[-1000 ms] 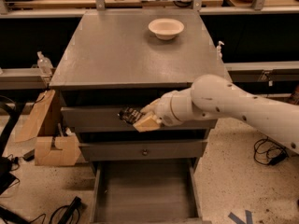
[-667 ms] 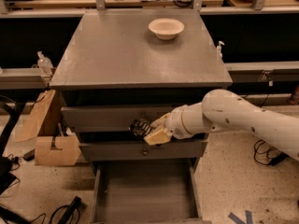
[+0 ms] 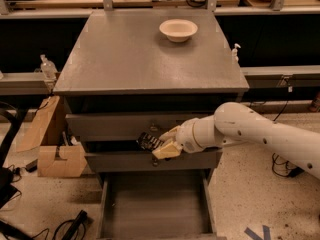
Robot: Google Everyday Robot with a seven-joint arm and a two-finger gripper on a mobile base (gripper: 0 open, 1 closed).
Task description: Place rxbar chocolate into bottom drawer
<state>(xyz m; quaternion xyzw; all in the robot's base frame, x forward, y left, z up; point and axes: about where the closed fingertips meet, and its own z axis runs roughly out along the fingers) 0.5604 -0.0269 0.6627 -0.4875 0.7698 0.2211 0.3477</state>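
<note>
Next, I release the rxbar chocolate on the grey bottom near the back of the bottom drawer (image 3: 168, 187).
My gripper (image 3: 161, 143) is in front of the cabinet, level with the gap between the two shut drawer fronts. It is shut on the rxbar chocolate (image 3: 148, 141), a small dark bar with pale lettering that sticks out to the left of the fingers. The white arm reaches in from the right. The bottom drawer (image 3: 156, 209) is pulled open below the gripper; its plain grey floor and low side walls show, with nothing in it. The bar hangs above the drawer's back edge.
A white bowl (image 3: 178, 30) sits at the back of the grey cabinet top (image 3: 145, 59). Two shut drawer fronts (image 3: 125, 126) lie above the open drawer. A cardboard box (image 3: 55, 156) stands on the floor at the left, with cables around it.
The gripper with the bar has moved down from the upper drawer front to the level of the middle one, closer to the open bottom drawer.
</note>
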